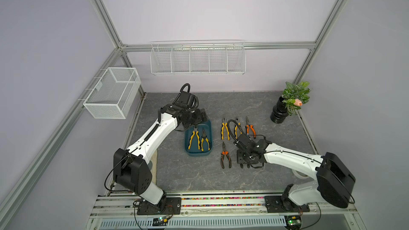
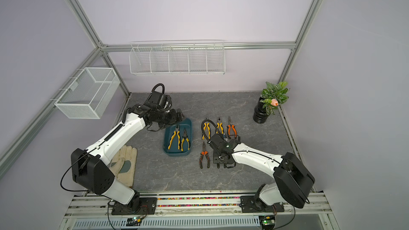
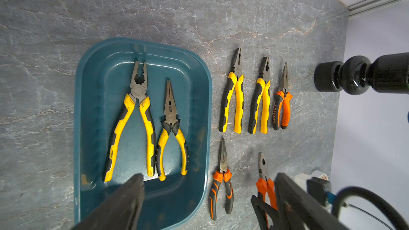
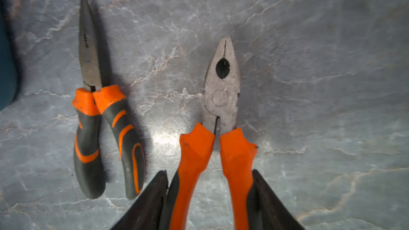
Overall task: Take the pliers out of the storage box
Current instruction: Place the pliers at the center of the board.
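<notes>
The orange combination pliers, still held above the table, will go down on the table (image 1: 239, 158) (image 4: 193, 125) from my right gripper, beside the orange needle-nosed pliers.
The dark teal storage box (image 1: 198, 154) (image 3: 76, 129) holds two yellow-handled pliers: a combination pair (image 1: 193, 137) (image 3: 137, 89) and a needle-nosed pair (image 1: 204, 139) (image 3: 170, 111). My left gripper (image 1: 200, 118) (image 3: 209, 180) hovers open over the box's far end, holding nothing. On the table to the right of the box lie two yellow pliers (image 1: 225, 129) and orange pliers (image 1: 250, 128) in a back row, and orange needle-nosed pliers (image 1: 225, 155) (image 4: 88, 63) nearer the front. My right gripper (image 1: 245, 164) (image 4: 209, 173) is shut on the handles of orange combination pliers (image 4: 221, 98) held above the table.
A black vase with a plant (image 1: 279, 112) stands at the back right. A white mesh basket (image 1: 112, 94) hangs on the left frame, and a wire shelf (image 1: 197, 63) on the back wall. A work glove (image 2: 125, 162) lies beside the left arm.
</notes>
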Controlling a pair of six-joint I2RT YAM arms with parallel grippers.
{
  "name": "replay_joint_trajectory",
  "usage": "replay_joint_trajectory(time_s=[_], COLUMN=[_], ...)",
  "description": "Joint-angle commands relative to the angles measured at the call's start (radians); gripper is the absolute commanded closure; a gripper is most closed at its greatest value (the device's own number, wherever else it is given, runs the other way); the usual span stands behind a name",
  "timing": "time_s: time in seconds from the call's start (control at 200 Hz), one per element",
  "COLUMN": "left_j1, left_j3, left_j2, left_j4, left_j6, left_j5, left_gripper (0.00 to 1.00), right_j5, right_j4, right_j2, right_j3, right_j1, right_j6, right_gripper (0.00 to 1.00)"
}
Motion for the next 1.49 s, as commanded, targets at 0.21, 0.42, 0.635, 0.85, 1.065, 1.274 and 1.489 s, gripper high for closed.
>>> replay_joint_trajectory(time_s=[0.21,0.42,0.635,0.85,1.065,1.274,1.489], left_j1=[0.000,0.000,0.000,0.001,0.001,0.001,0.001], left_j3=[-0.012,-0.004,-0.002,0.009,0.020,0.029,0.037], left_j2=[-0.027,-0.016,-0.007,-0.007,-0.005,-0.002,0.005], left_j4=[-0.002,-0.002,0.002,-0.008,-0.016,-0.022,-0.024], left_j6=[-0.005,-0.006,-0.011,-0.006,-0.004,-0.001,-0.001], left_j5=[-0.017,-0.011,0.002,-0.001,-0.003,0.000,0.003], left_gripper=[0.08,0.08,0.08,0.08,0.08,0.09,0.09], right_j5=[-0.020,-0.034,-0.117,-0.128,-0.136,-0.144,-0.149], right_j4=[0.047,0.042,0.069,0.071,0.074,0.088,0.099], right_j2=[0.054,0.093,0.173,0.194,0.213,0.226,0.236], right_j3=[0.017,0.012,0.029,0.033,0.043,0.033,0.024], right_j1=[-0.030,-0.034,-0.038,-0.048,-0.059,-0.064,-0.070], right_j6=[-0.024,-0.078,-0.162,-0.177,-0.174,-0.169,-0.169], right_gripper=[0.94,0.91,0.88,0.84,0.73,0.60,0.54])
